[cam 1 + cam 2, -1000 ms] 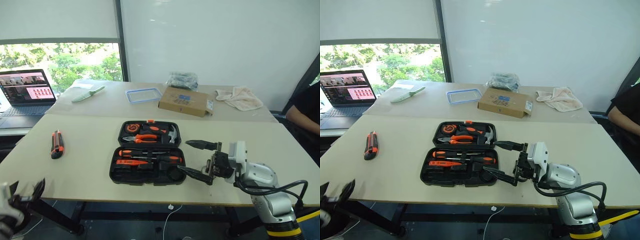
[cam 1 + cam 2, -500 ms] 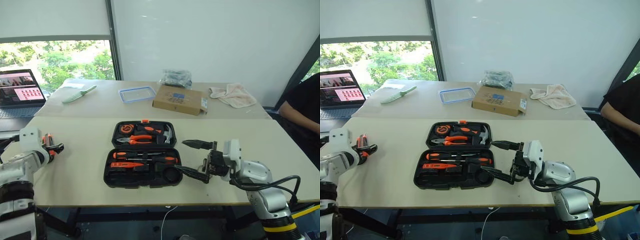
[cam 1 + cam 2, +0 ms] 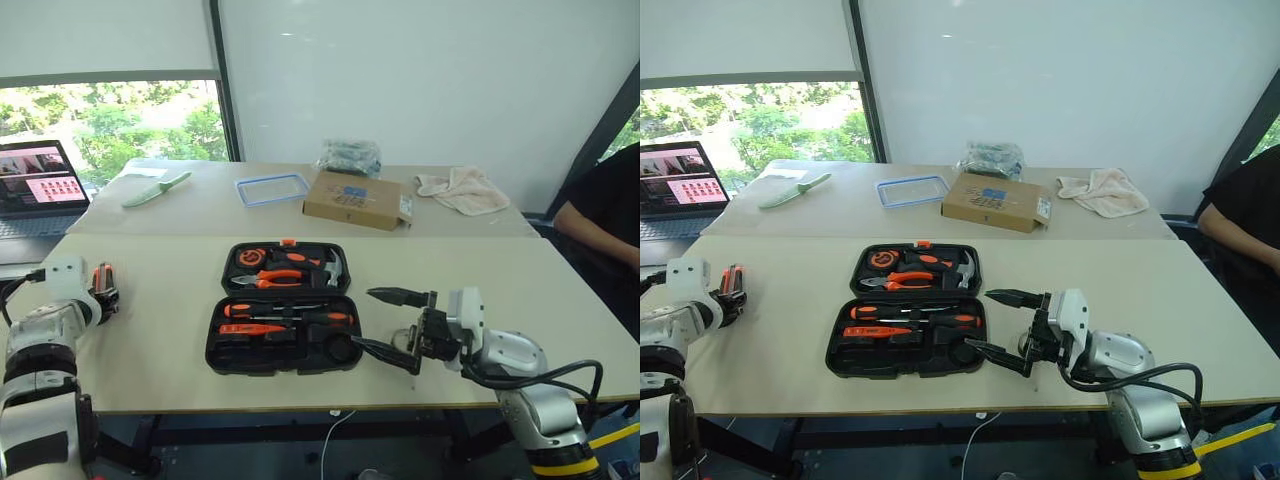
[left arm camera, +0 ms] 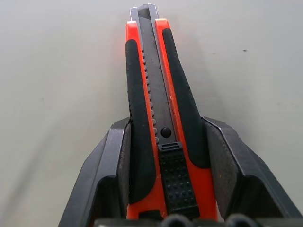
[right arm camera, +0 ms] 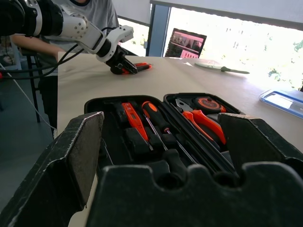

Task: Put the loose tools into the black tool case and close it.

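The utility knife, now held above the left part of the table, will be let go by my left gripper in the case's front slot (image 3: 272, 351), just nearer than the slim orange screwdriver.
The black tool case (image 3: 214, 352) lies open in the middle of the table. Its near half holds a slim orange screwdriver (image 3: 250, 328) and two black-and-orange screwdrivers (image 3: 290, 311), and has an empty round slot (image 3: 343, 347). Above the left part of the table is the black-and-orange utility knife (image 3: 104, 277), now lifted off the table. My left gripper (image 4: 165, 125) is shut on the knife's handle end, with a finger pad (image 4: 124, 156) pressed against each side. My right gripper (image 3: 387, 325) hovers open just right of the case, pointing at it, with nothing between its fingers.
The case's far half holds pliers (image 3: 280, 277), a hammer and a tape measure. On the far table are a laptop (image 3: 40, 185), a pale green knife (image 3: 155, 188), a blue-rimmed lid (image 3: 267, 188), a cardboard box (image 3: 357, 198) and a cloth (image 3: 465, 190). A person (image 3: 600, 220) sits at right.
My left arm rose from below the table's edge to the utility knife, and its fingers closed on it. The camera shifted a little. My right gripper stayed put.
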`<state>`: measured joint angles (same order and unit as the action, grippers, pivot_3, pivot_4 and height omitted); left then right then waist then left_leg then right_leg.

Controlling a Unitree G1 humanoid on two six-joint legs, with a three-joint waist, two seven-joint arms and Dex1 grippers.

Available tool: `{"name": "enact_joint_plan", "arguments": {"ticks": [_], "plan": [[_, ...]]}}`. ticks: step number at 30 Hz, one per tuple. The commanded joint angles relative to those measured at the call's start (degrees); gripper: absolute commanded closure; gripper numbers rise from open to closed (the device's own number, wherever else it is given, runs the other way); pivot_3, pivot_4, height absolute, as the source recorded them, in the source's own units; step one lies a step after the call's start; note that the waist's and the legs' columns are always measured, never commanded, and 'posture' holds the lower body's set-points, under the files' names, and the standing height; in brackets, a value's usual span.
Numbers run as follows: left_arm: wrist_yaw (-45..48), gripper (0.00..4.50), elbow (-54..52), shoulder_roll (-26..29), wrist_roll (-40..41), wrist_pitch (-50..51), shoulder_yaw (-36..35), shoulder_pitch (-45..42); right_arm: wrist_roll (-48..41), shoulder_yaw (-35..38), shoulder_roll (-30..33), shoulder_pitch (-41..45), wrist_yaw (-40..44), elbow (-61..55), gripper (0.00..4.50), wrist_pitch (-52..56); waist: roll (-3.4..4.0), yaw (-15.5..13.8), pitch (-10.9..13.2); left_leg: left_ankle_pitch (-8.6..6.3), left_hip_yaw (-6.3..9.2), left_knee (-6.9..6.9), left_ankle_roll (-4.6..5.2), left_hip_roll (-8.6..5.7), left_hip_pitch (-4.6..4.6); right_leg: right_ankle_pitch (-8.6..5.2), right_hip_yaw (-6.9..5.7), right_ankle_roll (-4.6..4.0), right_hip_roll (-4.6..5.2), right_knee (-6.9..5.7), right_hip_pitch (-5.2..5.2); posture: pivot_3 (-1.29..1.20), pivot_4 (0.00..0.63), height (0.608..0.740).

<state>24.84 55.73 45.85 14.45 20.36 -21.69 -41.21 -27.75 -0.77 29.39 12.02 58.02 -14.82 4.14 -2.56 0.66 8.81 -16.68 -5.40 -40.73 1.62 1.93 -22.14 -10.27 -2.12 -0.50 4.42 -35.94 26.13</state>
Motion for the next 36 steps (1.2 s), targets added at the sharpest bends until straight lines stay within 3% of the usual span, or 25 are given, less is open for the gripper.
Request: {"name": "enact_joint_plan", "arguments": {"ticks": [1, 3, 4, 7, 12, 20, 27, 36], "plan": [[14.4, 2.75, -10.7, 0.7, 6.9, -4.4, -2.8, 0.8, -0.7, 2.1, 1.0, -0.3, -0.5, -2.8, 0.00, -0.7, -0.10, -0.1, 0.0, 0.01, 0.00, -0.02, -0.01, 0.01, -0.04, 0.00, -0.02, -0.01, 0.00, 0.00, 0.02, 0.00, 0.150, 0.740], [34.1, 2.75, -27.0, -0.3, 14.2, -10.0, -1.1, 6.9, -0.9, 2.7, 1.8, -1.1, -0.4, -3.2, 0.00, -0.5, -0.10, -0.4, 0.0, 0.01, 0.00, -0.06, -0.01, -0.02, -0.13, 0.00, -0.06, -0.01, 0.01, 0.03, 0.02, 0.00, 0.150, 0.740], [39.2, 2.75, -33.0, 0.2, 16.7, -6.8, 0.9, 8.7, -0.9, 3.0, 2.1, -1.4, -0.3, -3.3, 0.00, -0.5, -0.10, -0.6, 0.0, -0.01, 0.00, -0.05, 0.00, 0.00, -0.16, 0.01, -0.04, -0.01, 0.02, 0.10, 0.05, 0.00, 0.150, 0.740], [47.1, 2.75, -41.6, 2.8, 16.8, -2.1, 7.2, 11.7, -1.0, 3.6, 2.9, -2.2, -0.3, -3.6, 0.00, -0.5, -0.08, -1.3, 0.0, 0.07, 0.00, -0.11, -0.29, -0.03, -0.19, -0.04, -0.02, 0.06, 0.11, 0.14, 0.01, 0.00, 0.150, 0.740], [58.5, 2.75, -48.7, 4.5, 8.0, -11.8, 20.8, 11.7, -1.2, 4.7, 4.2, -4.0, -0.2, -4.0, 0.00, -0.5, 0.07, -1.3, 0.0, -0.21, -0.04, -0.08, 0.21, -0.14, -0.10, -0.12, 0.15, 0.13, -0.03, 0.17, -0.02, 0.00, 0.150, 0.740], [58.8, 2.75, -51.4, -0.7, -0.9, -18.2, 32.7, 11.2, -1.8, 5.3, 7.7, -9.5, 1.5, -7.0, 0.00, 0.9, 0.09, -1.3, 0.0, -0.17, -0.01, -0.17, 0.19, -0.15, -0.12, -0.14, 0.23, 0.14, -0.12, 0.16, -0.03, 0.00, 0.150, 0.740], [57.2, 2.75, -47.1, -0.9, -7.1, -19.7, 35.5, 8.6, -1.8, 5.9, 7.9, -11.7, 0.0, -9.0, 0.00, 1.6, 0.09, -1.3, 0.0, -0.17, 0.01, -0.21, 0.19, -0.12, -0.09, -0.22, 0.27, 0.28, -0.17, 0.13, -0.03, 0.00, 0.150, 0.740], [58.7, 2.75, -48.4, 2.2, -8.3, -17.5, 35.7, 11.0, -1.6, 5.6, 7.8, -12.0, -0.6, -9.1, 0.00, 1.4, 0.10, -1.3, 0.0, -0.18, -0.02, -0.21, 0.21, -0.09, -0.05, -0.38, 0.35, 0.53, -0.12, 0.10, -0.03, 0.00, 0.150, 0.740]]}}
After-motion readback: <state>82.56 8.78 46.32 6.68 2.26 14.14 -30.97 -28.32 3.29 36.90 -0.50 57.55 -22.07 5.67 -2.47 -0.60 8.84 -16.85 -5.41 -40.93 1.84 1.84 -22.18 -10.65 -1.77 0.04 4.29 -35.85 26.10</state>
